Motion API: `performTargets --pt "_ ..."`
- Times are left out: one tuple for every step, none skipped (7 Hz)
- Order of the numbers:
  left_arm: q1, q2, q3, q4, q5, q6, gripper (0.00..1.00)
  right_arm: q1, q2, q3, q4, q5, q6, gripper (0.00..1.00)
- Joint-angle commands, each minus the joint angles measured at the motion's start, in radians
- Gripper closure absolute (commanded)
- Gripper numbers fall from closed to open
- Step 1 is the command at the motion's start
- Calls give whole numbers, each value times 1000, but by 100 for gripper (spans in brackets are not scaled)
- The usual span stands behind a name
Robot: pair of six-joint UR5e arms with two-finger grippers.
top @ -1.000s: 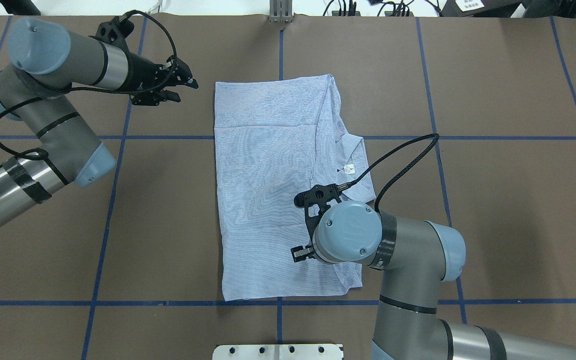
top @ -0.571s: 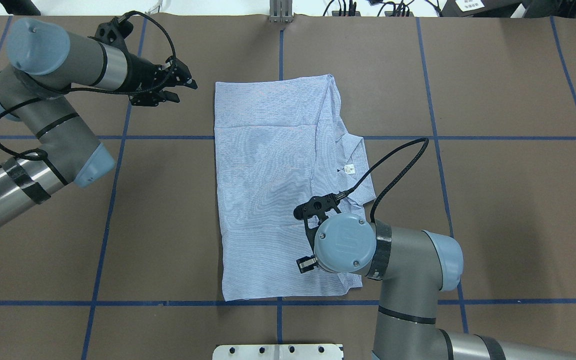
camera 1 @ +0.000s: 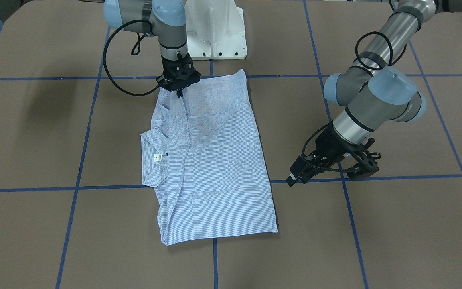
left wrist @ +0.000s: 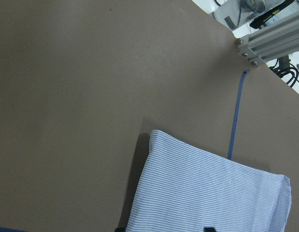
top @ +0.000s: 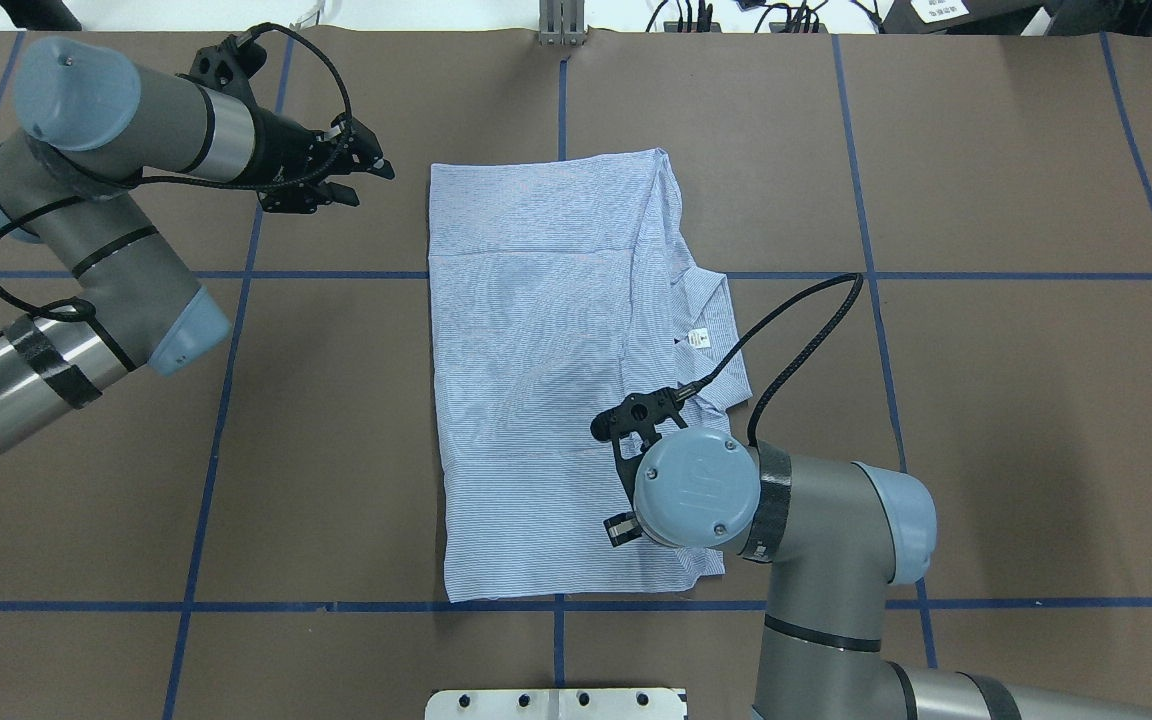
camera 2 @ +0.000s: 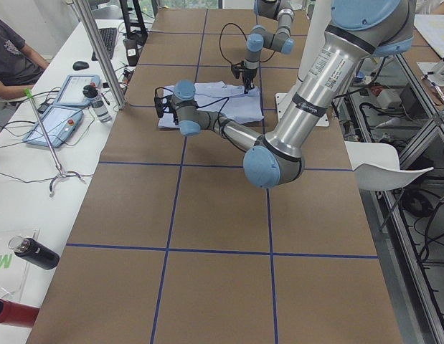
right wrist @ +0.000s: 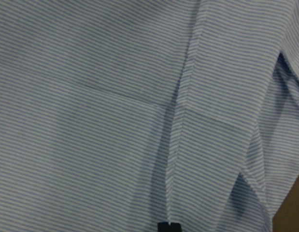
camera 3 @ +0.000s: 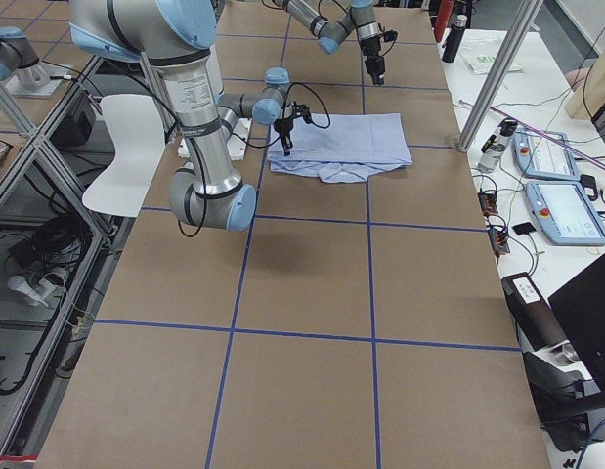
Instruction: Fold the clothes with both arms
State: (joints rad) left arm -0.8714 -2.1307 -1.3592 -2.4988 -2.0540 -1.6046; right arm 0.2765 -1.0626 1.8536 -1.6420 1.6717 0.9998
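The right gripper pinches the raised fold inside the shirt's side edge; it should open, angle itself and take the shirt's near corner closer to that edge (camera 1: 164, 97).
The light blue striped shirt (top: 536, 350) lies folded into a long rectangle mid-table, with its collar and white label (top: 698, 338) sticking out on the right. My right gripper (camera 1: 179, 93) points straight down onto the shirt's corner nearest the robot. Its fingers look shut on a raised ridge of fabric (right wrist: 180, 116) that runs to the fingertip (right wrist: 168, 226). In the overhead view the right wrist (top: 696, 490) hides this gripper. My left gripper (top: 361, 175) hovers open and empty over bare table, left of the shirt's far corner (left wrist: 154, 137).
The white pedestal base (camera 1: 215, 32) stands just behind the shirt. An aluminium post (top: 561, 25) is at the table's far edge. Blue tape lines (top: 216, 420) cross the brown table. A person (camera 2: 6, 57) sits at a side desk with tablets (camera 3: 561, 210).
The right wrist has shifted a little toward the table's near edge over the shirt. The left arm and the shirt's outline look the same.
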Motion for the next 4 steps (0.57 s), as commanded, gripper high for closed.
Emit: performTargets --pt "0 0 0 0 0 0 38 22 -22 37 -2 9 -6 100" --pt "0 0 -1 0 0 0 38 29 -66 106 -33 19 -33 100" --pt "0 0 -1 0 0 -1 38 35 -94 137 -39 19 -39 100" --pt "0 0 -3 0 0 -2 38 33 -132 151 -38 11 -24 100"
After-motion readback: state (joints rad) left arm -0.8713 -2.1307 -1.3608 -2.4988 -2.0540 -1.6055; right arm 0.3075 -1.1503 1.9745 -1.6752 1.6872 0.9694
